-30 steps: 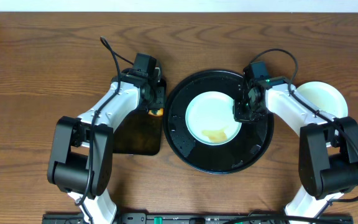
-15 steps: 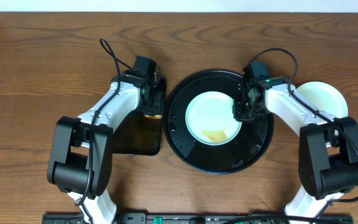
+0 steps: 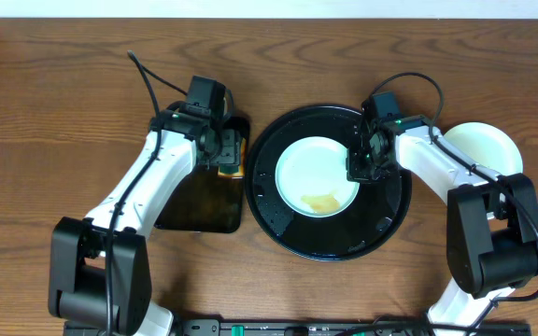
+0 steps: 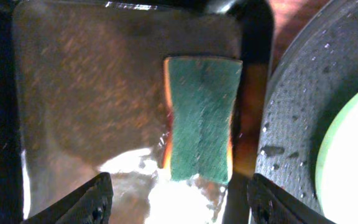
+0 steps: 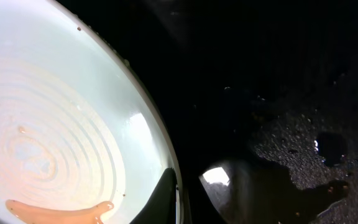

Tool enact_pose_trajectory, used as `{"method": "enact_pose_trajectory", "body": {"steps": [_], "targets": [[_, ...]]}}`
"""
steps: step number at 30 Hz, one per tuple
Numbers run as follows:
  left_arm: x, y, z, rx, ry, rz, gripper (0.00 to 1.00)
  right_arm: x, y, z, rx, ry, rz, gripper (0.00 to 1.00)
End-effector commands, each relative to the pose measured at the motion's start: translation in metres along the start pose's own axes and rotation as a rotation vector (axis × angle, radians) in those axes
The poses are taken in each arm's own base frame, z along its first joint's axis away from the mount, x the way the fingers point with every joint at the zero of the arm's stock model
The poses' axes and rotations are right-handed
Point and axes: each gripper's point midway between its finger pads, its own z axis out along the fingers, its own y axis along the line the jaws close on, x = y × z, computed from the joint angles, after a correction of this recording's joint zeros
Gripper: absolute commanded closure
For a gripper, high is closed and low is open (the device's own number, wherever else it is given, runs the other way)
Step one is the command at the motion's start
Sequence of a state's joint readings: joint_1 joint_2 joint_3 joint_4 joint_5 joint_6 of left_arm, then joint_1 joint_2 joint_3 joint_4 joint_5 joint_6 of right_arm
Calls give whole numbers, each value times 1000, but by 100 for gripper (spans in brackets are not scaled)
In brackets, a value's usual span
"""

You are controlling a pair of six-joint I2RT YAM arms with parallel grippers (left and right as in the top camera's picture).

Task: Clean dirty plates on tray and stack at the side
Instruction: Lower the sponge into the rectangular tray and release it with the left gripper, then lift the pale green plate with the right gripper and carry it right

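Observation:
I should use my right gripper to set the pale mint plate, still on the round black tray, down on top of the other pale plate (image 3: 479, 163) on the table.
A pale mint plate (image 3: 311, 175) with a brown smear lies on the round black tray (image 3: 330, 241). My right gripper (image 3: 359, 168) is shut on the plate's right rim. In the right wrist view the rim of the plate (image 5: 61, 124) passes between the two fingers of the gripper (image 5: 188, 200), one finger (image 5: 164, 198) on the inside face. A second pale plate (image 3: 488, 145) rests on the table at the right, partly under my right arm. My left gripper (image 3: 224, 154) hangs open above a green-topped sponge (image 4: 202, 118); its fingertips (image 4: 98, 199) are clear of the sponge.
The sponge lies on a small rectangular black tray (image 3: 199, 201), wet and shiny (image 4: 92, 93), just left of the round tray (image 4: 303, 99). Water drops dot the round tray's floor (image 5: 303, 143). Bare wood table lies beyond both trays.
My left gripper has opened, let go of the sponge on the rectangular tray and drawn back from it. My right gripper has closed tight on the plate's rim.

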State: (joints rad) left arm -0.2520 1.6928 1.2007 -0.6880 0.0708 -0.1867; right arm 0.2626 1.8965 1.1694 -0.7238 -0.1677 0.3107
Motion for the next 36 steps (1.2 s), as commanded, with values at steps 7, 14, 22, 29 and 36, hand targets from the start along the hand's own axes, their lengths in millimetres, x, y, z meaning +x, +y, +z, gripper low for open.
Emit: {"method": "enact_pose_trajectory", "body": {"steps": [7, 14, 22, 29, 36], "targets": [[0, 15, -27, -21, -39, -50, 30, -25, 4, -11, 13, -125, -79, 99], [-9, 19, -53, -7, -119, -64, 30, -49, -7, -66, 132, -314, -171, 99], [-11, 19, -56, -5, -130, -64, 30, -62, -18, -136, 283, -509, -280, 99], [-14, 18, -57, -1, -144, -64, 30, -64, -28, -187, 519, -630, -365, 99], [-14, 18, -57, -1, -144, -64, 29, -62, -15, -215, 755, -697, -466, 99]]}}
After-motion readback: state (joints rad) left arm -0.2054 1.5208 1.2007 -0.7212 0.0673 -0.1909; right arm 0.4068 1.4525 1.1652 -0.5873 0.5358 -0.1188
